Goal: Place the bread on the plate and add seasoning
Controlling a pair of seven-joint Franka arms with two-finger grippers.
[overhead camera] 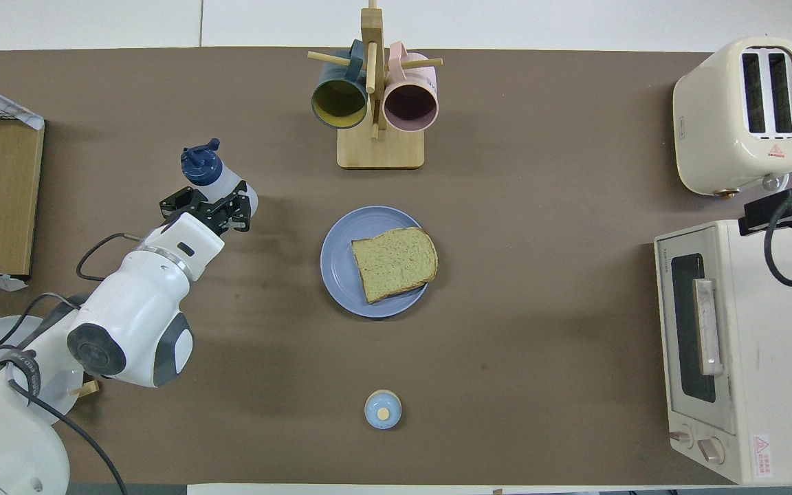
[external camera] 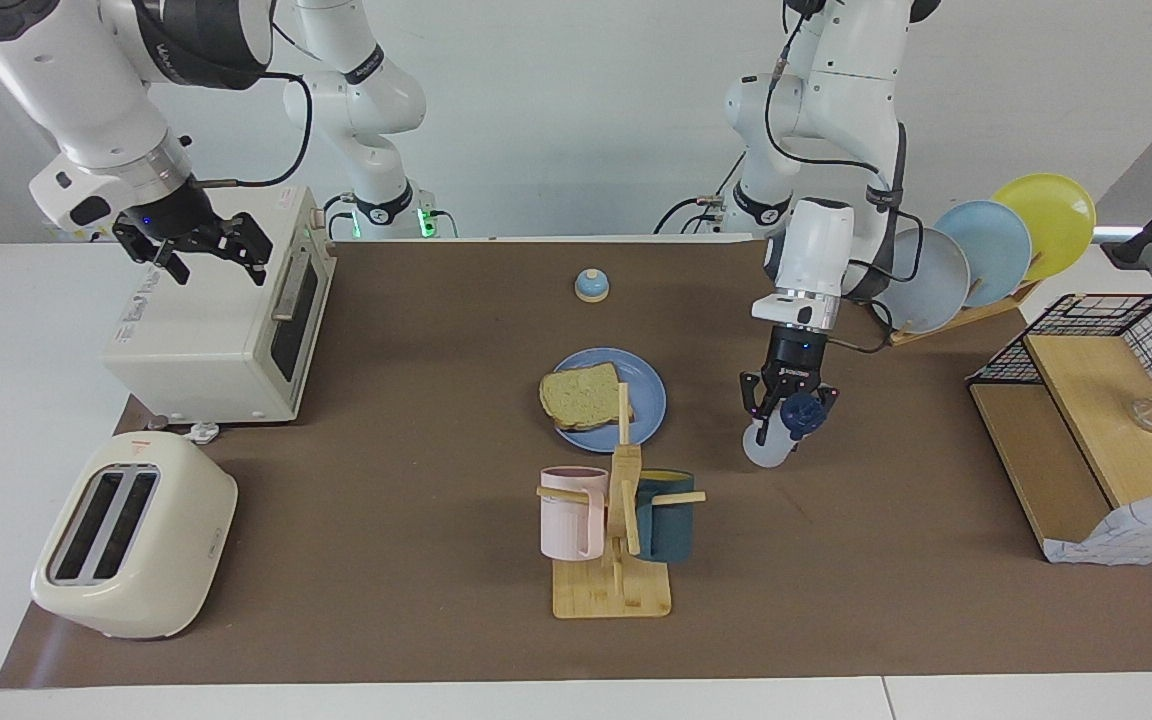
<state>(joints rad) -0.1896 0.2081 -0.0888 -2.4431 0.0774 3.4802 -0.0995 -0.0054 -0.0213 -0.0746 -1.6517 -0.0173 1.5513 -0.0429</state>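
My left gripper is holding the seasoning bottle crooked, so I should loosen my grip and steady the bottle upright on the mat (external camera: pixel 802 463) before backing away.
The bread (external camera: pixel 581 397) (overhead camera: pixel 394 262), a square slice of toast, lies on the round blue plate (external camera: pixel 648 398) (overhead camera: pixel 336 271) at mid table. My left gripper (external camera: pixel 784 412) (overhead camera: pixel 209 203) is shut on the seasoning (external camera: pixel 768 446) (overhead camera: pixel 229 185), a translucent white bottle with a navy cap. It holds the bottle tilted over the mat, beside the plate toward the left arm's end of the table. My right gripper (external camera: pixel 214 260) (overhead camera: pixel 759 218) waits open above the toaster oven, holding nothing.
The toaster oven (external camera: pixel 226 330) (overhead camera: pixel 719 344) and a cream toaster (external camera: pixel 136 535) (overhead camera: pixel 743 113) stand at the right arm's end. A mug rack (external camera: pixel 616 540) (overhead camera: pixel 377 103) stands farther out than the plate, a bell (external camera: pixel 591 286) (overhead camera: pixel 383 410) nearer. A plate rack (external camera: pixel 976 260) and wire shelf (external camera: pixel 1096 420) stand at the left arm's end.
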